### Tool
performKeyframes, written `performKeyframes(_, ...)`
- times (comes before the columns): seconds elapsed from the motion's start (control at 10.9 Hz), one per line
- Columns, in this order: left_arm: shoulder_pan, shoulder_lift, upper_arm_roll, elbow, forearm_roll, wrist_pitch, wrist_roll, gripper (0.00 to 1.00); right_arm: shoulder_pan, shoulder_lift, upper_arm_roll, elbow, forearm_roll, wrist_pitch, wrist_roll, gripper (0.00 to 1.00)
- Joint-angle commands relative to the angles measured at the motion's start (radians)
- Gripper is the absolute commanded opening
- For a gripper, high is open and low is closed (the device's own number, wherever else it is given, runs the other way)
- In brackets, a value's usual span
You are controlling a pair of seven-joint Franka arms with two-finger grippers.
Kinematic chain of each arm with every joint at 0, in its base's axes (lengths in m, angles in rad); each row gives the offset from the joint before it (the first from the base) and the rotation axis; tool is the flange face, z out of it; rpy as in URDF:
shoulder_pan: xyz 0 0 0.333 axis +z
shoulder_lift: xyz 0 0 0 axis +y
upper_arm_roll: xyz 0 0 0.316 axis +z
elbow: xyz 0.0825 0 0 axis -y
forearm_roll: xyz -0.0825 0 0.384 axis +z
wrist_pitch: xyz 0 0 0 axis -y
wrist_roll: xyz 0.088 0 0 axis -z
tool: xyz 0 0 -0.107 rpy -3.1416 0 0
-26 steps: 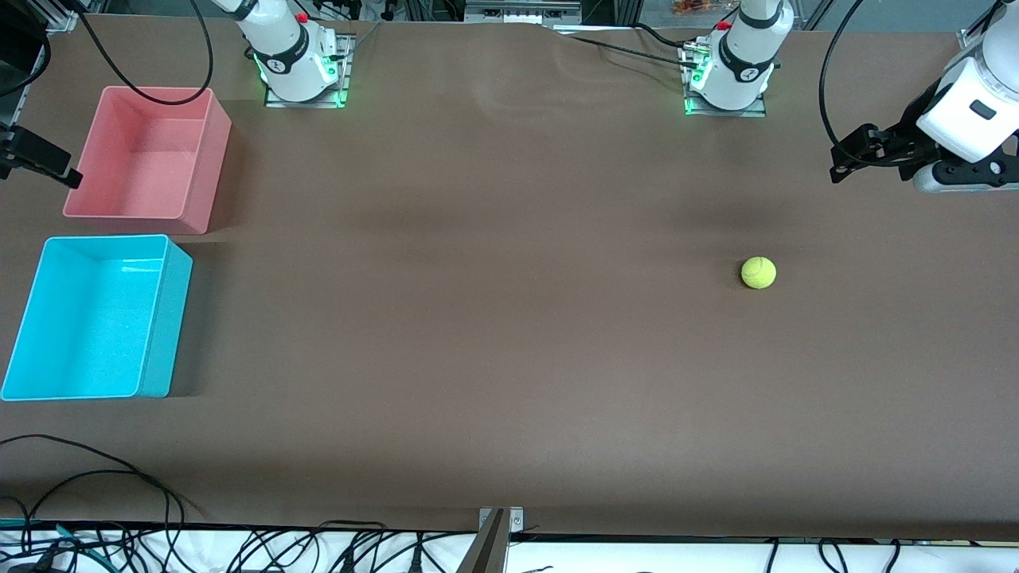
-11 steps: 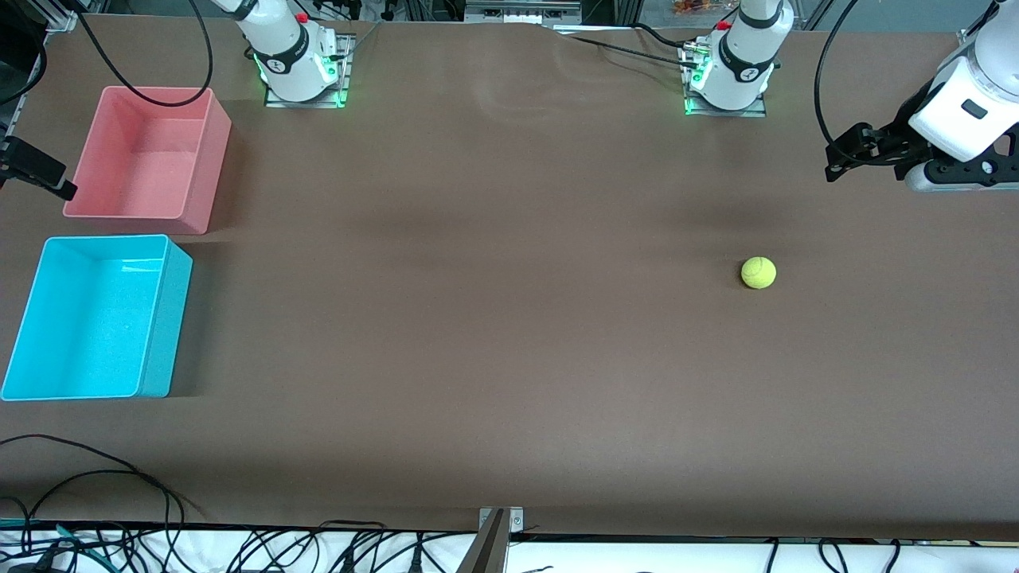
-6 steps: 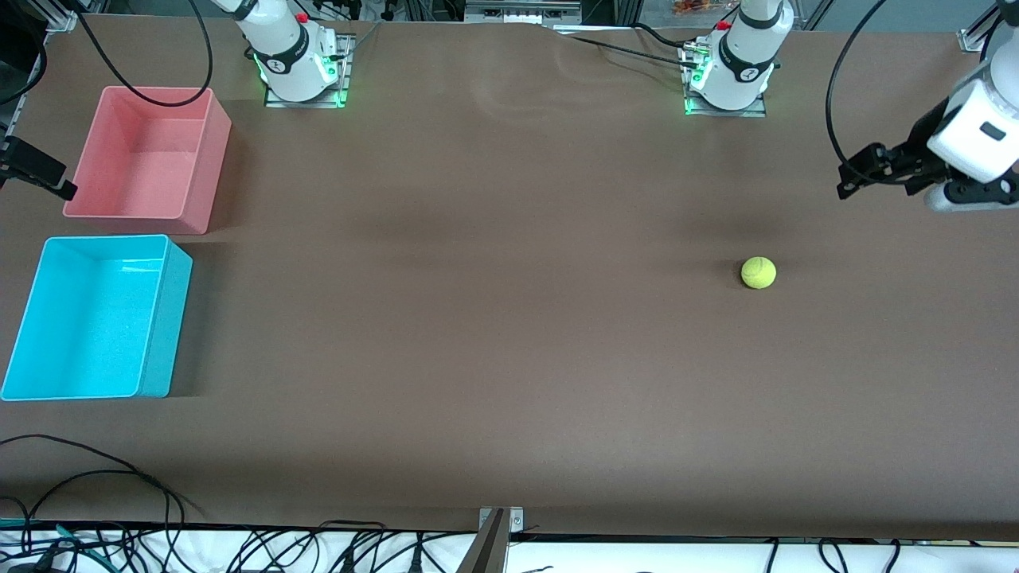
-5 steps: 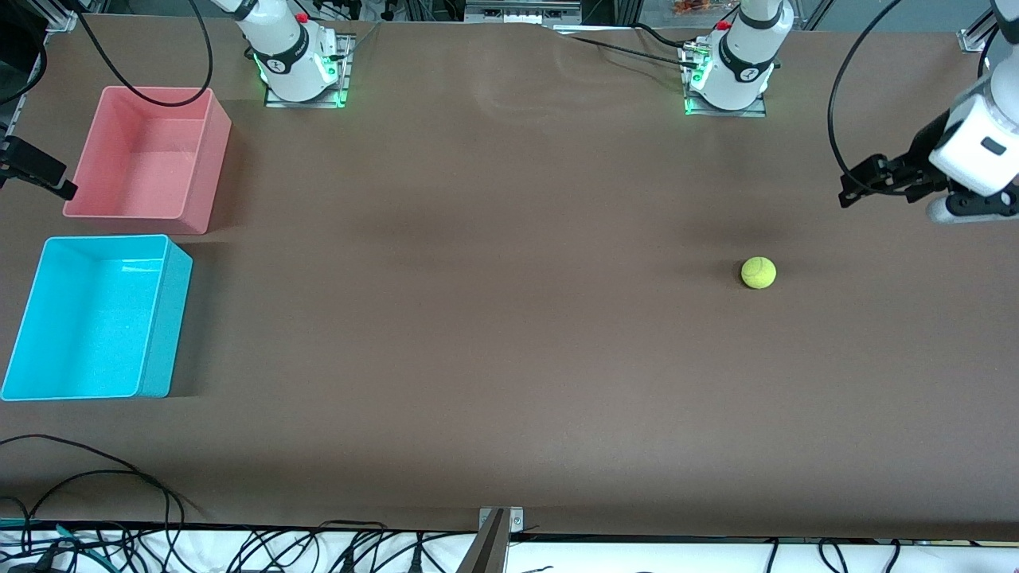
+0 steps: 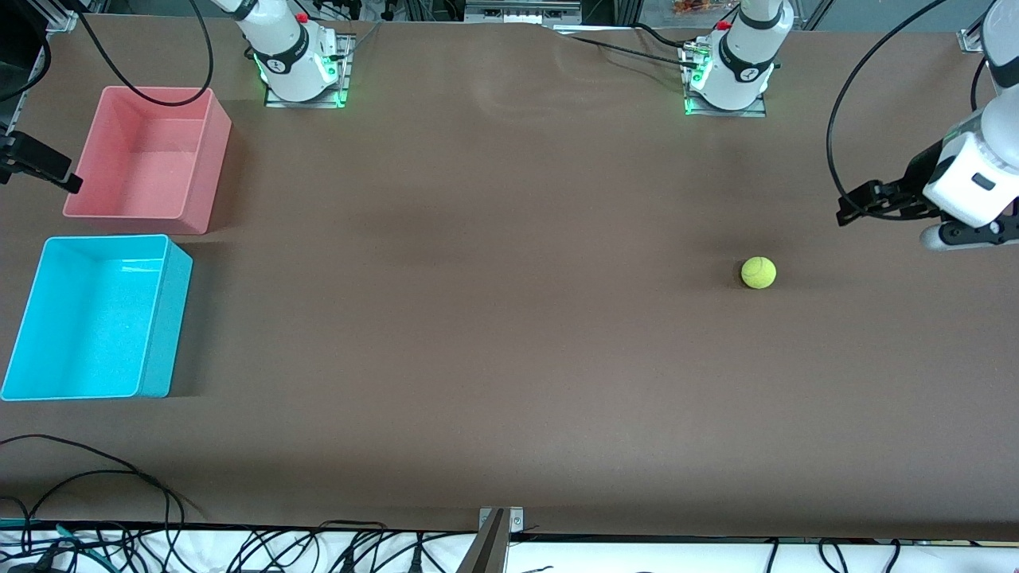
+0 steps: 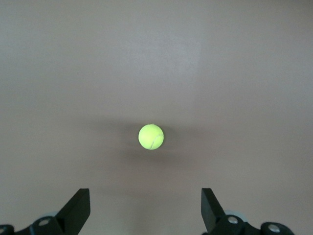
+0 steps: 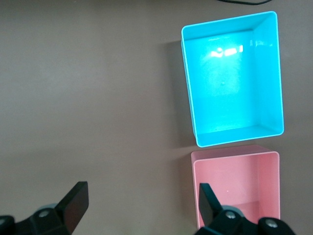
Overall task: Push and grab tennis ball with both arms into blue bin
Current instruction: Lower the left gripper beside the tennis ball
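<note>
The fingers of my left gripper should close empty next to the tennis ball, on the tennis ball's side (image 5: 775,274) (image 6: 151,149) away from the blue bin, ready to push.
The tennis ball (image 5: 759,272) lies on the brown table toward the left arm's end, and also shows in the left wrist view (image 6: 151,136). My left gripper (image 5: 845,208) is open and empty in the air over the table, beside the ball toward the left arm's end; its own view (image 6: 145,215) has the ball centred ahead of the jaws. The blue bin (image 5: 95,318) stands empty at the right arm's end (image 7: 190,88). My right gripper (image 5: 68,179) is open and empty, high by the pink bin's edge (image 7: 142,205).
An empty pink bin (image 5: 147,151) stands beside the blue bin, farther from the front camera, and shows in the right wrist view (image 7: 234,155). Cables (image 5: 119,541) hang along the table's near edge. Wide brown table lies between the ball and the bins.
My left gripper has swung down and closer to the ball, staying open. The ball and bins have not moved. My right gripper has barely shifted.
</note>
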Motion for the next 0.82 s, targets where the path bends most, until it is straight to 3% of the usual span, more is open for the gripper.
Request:
performKeyframes(0.0, 0.037, 0.010, -0.001, -0.102, 0.006, 0.090, 0.017, 1.00, -0.002, -0.005, 0.002, 0.017, 0.015, -0.026, -0.011, 1.00)
performKeyframes(0.27, 0.037, 0.013, 0.004, -0.121, 0.014, 0.117, 0.015, 1.00, -0.002, -0.005, 0.004, 0.017, 0.015, -0.026, -0.010, 1.00)
performKeyframes(0.55, 0.036, 0.032, 0.051, -0.173, 0.046, 0.201, 0.017, 1.00, -0.002, 0.004, 0.002, 0.017, 0.012, -0.007, -0.005, 1.00)
performKeyframes(0.73, 0.036, 0.033, 0.056, -0.268, 0.051, 0.331, 0.017, 1.00, -0.002, 0.009, -0.001, 0.017, 0.012, 0.037, -0.005, 1.00)
